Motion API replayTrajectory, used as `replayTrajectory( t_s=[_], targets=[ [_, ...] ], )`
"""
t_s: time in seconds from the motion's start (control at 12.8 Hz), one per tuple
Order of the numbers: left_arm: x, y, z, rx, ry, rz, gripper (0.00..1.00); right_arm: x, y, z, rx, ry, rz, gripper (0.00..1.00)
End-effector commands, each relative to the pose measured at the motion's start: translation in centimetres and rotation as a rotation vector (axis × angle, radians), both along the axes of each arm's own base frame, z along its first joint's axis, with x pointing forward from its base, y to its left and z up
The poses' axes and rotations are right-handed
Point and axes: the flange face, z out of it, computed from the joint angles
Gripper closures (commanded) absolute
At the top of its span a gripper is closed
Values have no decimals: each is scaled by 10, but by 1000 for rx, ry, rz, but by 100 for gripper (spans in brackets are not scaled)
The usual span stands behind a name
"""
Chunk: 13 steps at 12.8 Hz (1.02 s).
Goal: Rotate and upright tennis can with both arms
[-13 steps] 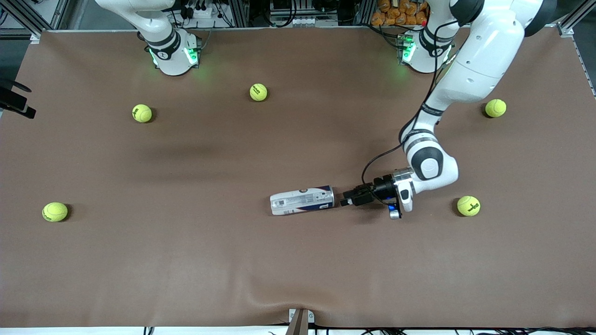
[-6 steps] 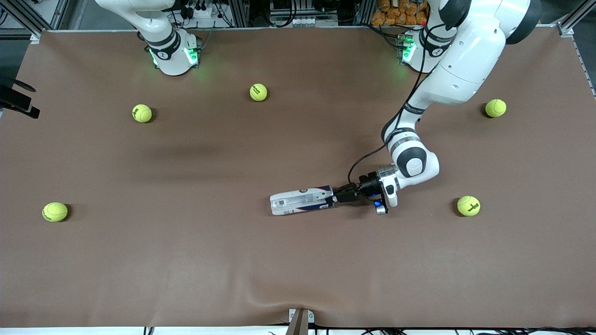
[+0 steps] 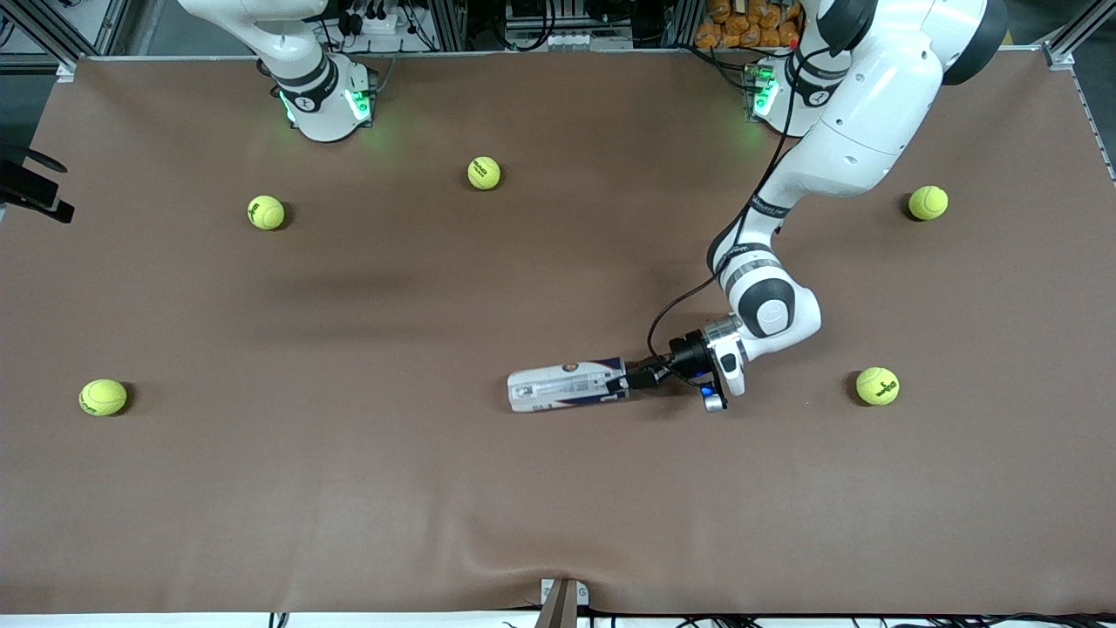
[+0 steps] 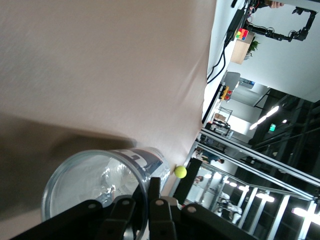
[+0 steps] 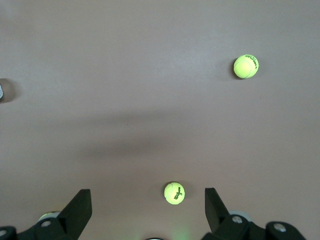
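My left gripper will let go of the tennis can, standing upright on the brown table a little closer to the arm bases [image 3: 572, 310].
The tennis can [image 3: 565, 389] lies on its side on the brown table, mid-table, its open end toward the left arm's end. My left gripper [image 3: 622, 383] is low at that open end. In the left wrist view one finger is inside the clear can [image 4: 95, 182] and one outside, and the left gripper [image 4: 148, 200] is shut on the rim wall. My right gripper [image 5: 147, 200] is open and empty, high over the table at its left edge. It is partly out of the front view.
Several tennis balls lie around: one [image 3: 877, 385] close to the left arm's wrist, one [image 3: 928, 202] farther from the camera, one [image 3: 484, 173] and one [image 3: 266, 212] near the right arm's base, one [image 3: 103, 397] at the right arm's end.
My left gripper has moved toward the can's open end and closed over its rim. The can has shifted slightly. The right arm has moved slightly further into the front view.
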Motion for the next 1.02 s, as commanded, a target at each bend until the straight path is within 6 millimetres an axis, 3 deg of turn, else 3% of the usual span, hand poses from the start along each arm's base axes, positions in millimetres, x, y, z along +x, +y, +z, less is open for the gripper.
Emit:
replayTrajectory(
  t_s=[0.0, 0.31, 0.55, 0.71, 0.94],
  targets=[
    [11, 2, 30, 51, -17, -30, 100, -2, 3, 4, 3, -27, -4, 0],
    [24, 0, 103, 106, 72, -96, 100, 5, 26, 1, -16, -28, 43, 0],
    [23, -13, 159, 198, 143, -141, 100, 9, 44, -4, -77, -14, 82, 0],
    [24, -35, 188, 303, 189, -174, 100, 10, 44, -3, -76, -17, 81, 0],
    [21, -89, 244, 509, 232, -148, 100, 8, 35, -2, -62, -18, 62, 0]
  ],
)
